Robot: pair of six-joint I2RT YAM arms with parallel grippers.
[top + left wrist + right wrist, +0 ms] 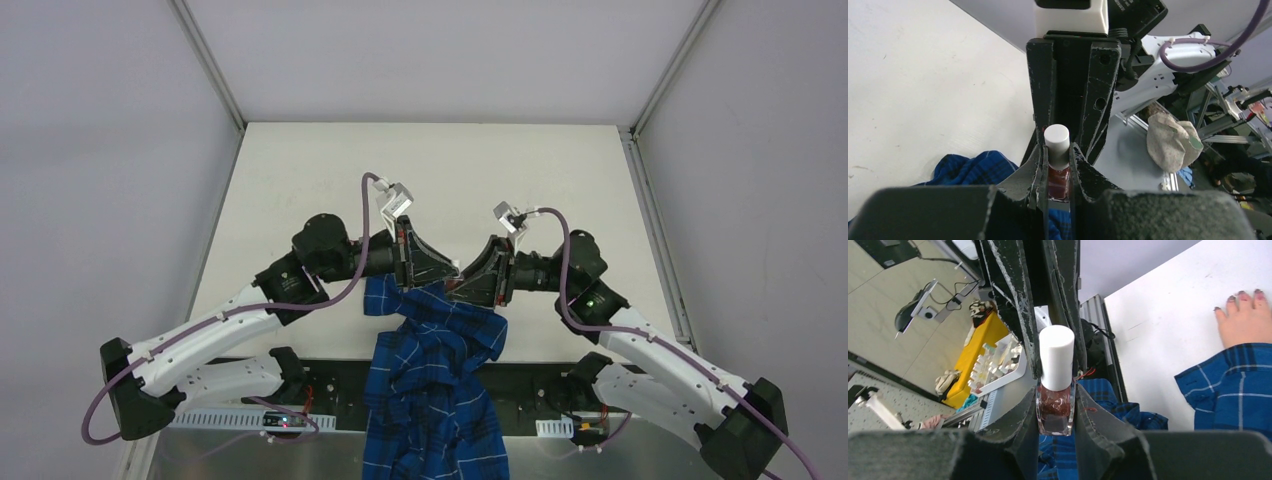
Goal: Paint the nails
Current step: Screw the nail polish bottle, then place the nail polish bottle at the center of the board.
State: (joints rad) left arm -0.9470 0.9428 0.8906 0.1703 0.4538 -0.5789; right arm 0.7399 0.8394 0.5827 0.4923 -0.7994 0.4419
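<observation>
The left gripper is shut on the polish bottle's white cap and should let go, then grip the cap again before the right gripper opens.
A small polish bottle (1055, 412) of dark red lacquer hangs between both grippers over the table's near middle. My right gripper (1055, 400) is shut on its glass body. My left gripper (1058, 156) is shut on its white cap (1056, 137). In the top view the left gripper (447, 268) and right gripper (470, 278) meet tip to tip above the blue plaid sleeve (435, 375), and the left arm hides the hand there. The right wrist view shows the pale hand (1243, 322) flat on the table, with dark reddish-purple nails (1240, 293) on its fingers.
The sleeve drapes over the table's near edge between the arm bases. White walls (120, 150) close in the table on three sides. Off the table stand a yellow bin (973, 352), a white tray (1000, 371) and a beige cloth bundle (1170, 140).
</observation>
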